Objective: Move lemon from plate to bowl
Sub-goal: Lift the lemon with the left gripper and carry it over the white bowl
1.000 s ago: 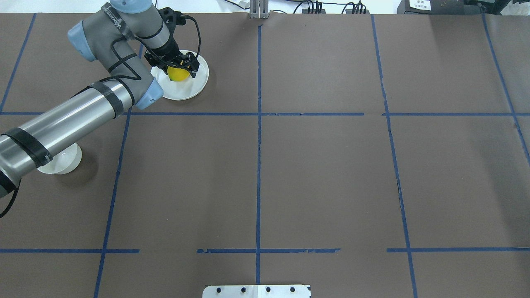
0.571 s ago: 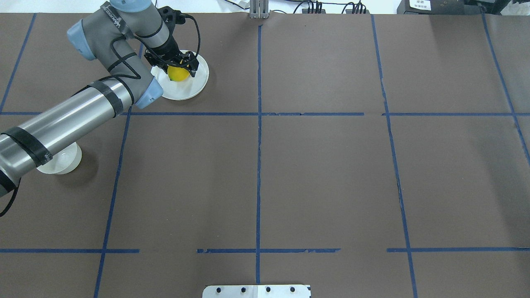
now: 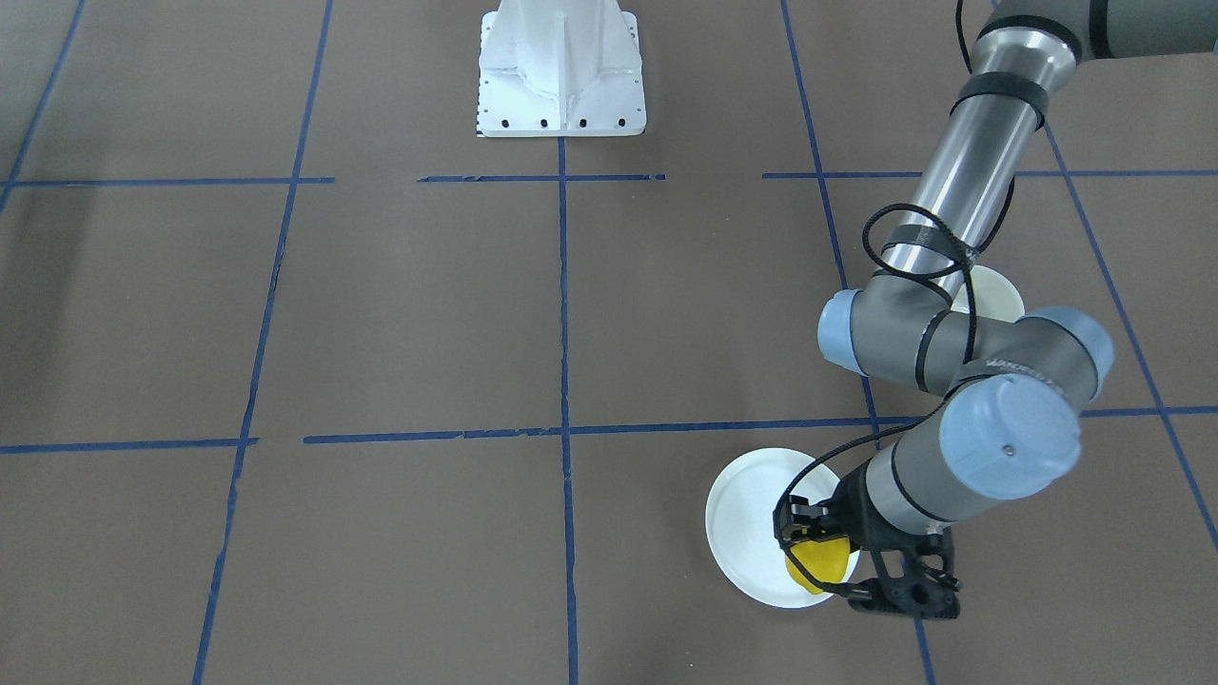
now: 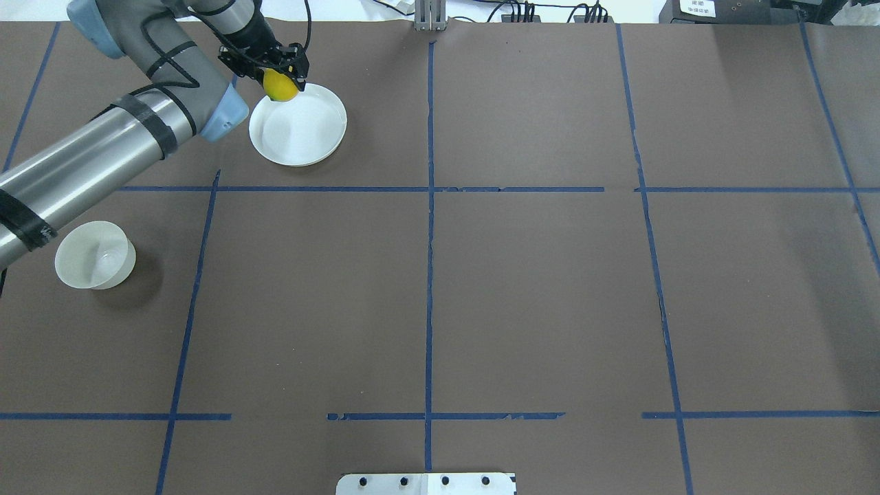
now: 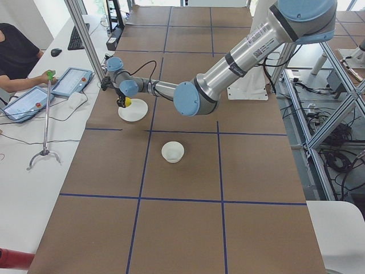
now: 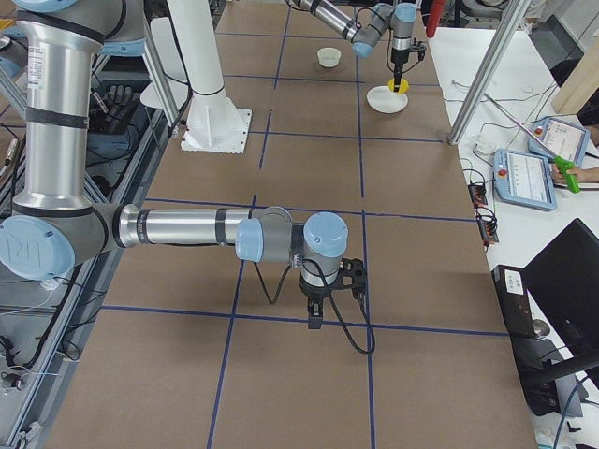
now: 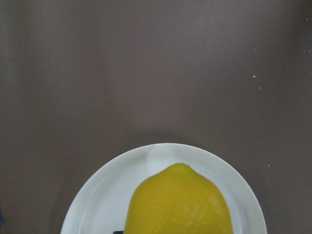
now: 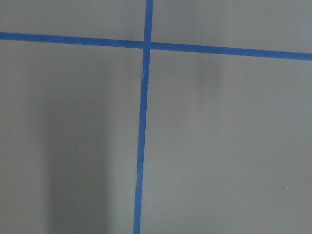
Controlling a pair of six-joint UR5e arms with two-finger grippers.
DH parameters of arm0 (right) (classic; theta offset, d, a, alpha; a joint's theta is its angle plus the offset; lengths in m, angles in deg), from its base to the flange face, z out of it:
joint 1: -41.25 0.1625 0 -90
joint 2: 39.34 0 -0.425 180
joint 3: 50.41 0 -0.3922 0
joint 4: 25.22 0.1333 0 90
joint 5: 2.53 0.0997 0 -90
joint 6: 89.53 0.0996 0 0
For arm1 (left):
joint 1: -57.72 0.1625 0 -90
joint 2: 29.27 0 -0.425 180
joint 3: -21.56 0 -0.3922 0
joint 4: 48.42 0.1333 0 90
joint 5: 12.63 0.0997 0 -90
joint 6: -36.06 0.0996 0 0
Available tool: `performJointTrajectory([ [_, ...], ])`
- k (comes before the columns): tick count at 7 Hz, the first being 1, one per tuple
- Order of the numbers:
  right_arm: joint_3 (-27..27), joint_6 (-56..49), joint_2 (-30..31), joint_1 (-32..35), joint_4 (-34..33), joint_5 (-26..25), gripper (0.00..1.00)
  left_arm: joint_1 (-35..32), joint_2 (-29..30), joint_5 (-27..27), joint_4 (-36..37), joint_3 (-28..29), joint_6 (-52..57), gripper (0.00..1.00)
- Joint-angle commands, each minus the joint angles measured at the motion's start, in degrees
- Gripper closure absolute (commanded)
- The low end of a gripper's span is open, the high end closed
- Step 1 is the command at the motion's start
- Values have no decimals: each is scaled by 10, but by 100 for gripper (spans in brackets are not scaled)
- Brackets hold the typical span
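The robot's left gripper will release the yellow lemon in the middle of the small white bowl (image 3: pixel 978 301) on the brown paper.
My left gripper (image 4: pixel 277 78) is shut on the yellow lemon (image 4: pixel 280 88) and holds it in the air over the far left rim of the white plate (image 4: pixel 302 130). The left wrist view shows the lemon (image 7: pixel 178 202) above the bare plate (image 7: pixel 97 202). In the front view the lemon (image 3: pixel 818 561) hangs over the plate's (image 3: pixel 747 518) near edge. The small white bowl (image 4: pixel 95 254) stands empty on the table, nearer the robot and left of the plate. My right gripper (image 6: pixel 316 316) hovers low over the table far away; I cannot tell whether it is open or shut.
Brown paper with blue tape lines (image 4: pixel 429 206) covers the table. The robot's white base (image 3: pixel 561 71) stands at the table's middle edge. An operator's tablets (image 5: pixel 71 80) lie on a side bench beyond the plate.
The left gripper has risen with the lemon off the plate's middle and shifted toward its far left rim. The forearm has swung away and now uncovers the bowl.
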Motion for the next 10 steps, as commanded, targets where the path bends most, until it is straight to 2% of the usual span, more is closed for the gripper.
performJointTrajectory([
  [1,0,0,0,0,0,0,0,-19,-124,-16,67,-189,4,100],
  [4,0,0,0,0,0,0,0,-23,-327,-1,80,-411,-1,100],
  [5,0,0,-1,0,0,0,0,-13,-429,68,76,-500,-7,100],
  [6,0,0,0,0,0,-1,0,-3,-482,81,73,-540,-35,100],
  [8,0,0,0,0,0,0,0,57,-544,109,18,-544,-91,100],
  [10,0,0,0,0,0,0,0,71,-577,109,-3,-540,-95,100],
])
